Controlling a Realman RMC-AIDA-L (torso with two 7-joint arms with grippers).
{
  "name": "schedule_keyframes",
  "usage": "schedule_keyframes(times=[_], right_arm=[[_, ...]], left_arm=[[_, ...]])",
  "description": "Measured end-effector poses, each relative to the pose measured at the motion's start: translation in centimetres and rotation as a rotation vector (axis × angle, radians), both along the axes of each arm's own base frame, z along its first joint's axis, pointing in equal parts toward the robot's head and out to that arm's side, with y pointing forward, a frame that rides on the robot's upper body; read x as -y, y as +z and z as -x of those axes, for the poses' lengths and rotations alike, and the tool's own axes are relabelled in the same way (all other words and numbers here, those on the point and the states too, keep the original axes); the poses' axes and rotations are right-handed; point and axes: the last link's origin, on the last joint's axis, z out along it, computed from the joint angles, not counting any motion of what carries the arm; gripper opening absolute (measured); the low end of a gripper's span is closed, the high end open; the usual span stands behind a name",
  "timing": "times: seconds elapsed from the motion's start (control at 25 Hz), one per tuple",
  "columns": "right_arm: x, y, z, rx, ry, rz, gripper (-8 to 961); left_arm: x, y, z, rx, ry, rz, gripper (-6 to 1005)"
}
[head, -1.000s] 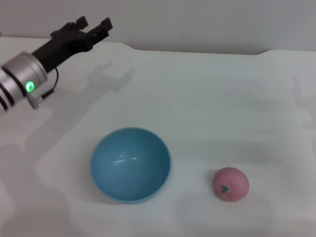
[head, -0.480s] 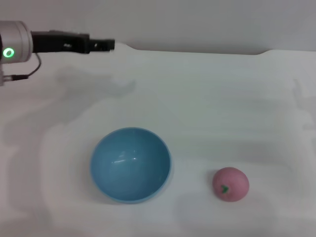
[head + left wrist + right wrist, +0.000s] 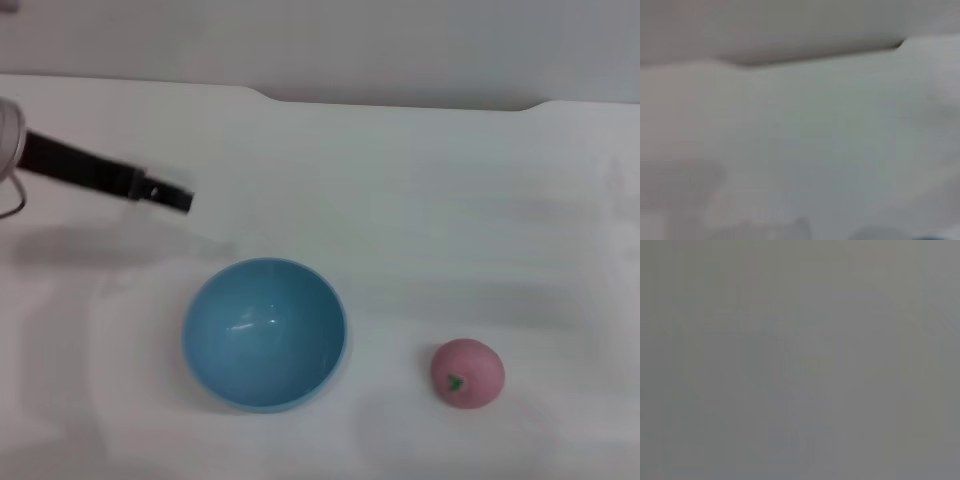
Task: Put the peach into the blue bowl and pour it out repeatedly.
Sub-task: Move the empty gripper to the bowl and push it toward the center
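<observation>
My left gripper should grip the rim (image 3: 190, 310) of the blue bowl, on the side that is farthest from the peach.
The blue bowl (image 3: 265, 332) stands upright on the white table (image 3: 450, 200), left of centre and near the front, with nothing in it. The peach (image 3: 467, 373) lies on the table to the bowl's right, about half a bowl's width away, its green stem mark facing the front. My left gripper (image 3: 182, 198) reaches in from the left edge as a thin dark bar seen side-on. Its tip is above the table just behind and to the left of the bowl, touching nothing. The right gripper is out of view.
The table's back edge (image 3: 400, 103) meets a plain grey wall. The left wrist view shows only bare table (image 3: 805, 150), that back edge and a sliver of the blue bowl's rim. The right wrist view is a flat grey field.
The left gripper has swung down from the back left corner toward the bowl and turned side-on. The bowl and the peach have not moved.
</observation>
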Motion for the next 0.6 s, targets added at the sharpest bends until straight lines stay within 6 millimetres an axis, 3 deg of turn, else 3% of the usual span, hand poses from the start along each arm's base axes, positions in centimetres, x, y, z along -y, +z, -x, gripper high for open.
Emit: schedule_keyframes(times=[0.6], right_arm=[[-0.8,0.6,-0.3,0.022,-0.022,-0.003,642]], left_arm=[[1.6,-1.9,1.4,-0.008,0.110,0.131,814]])
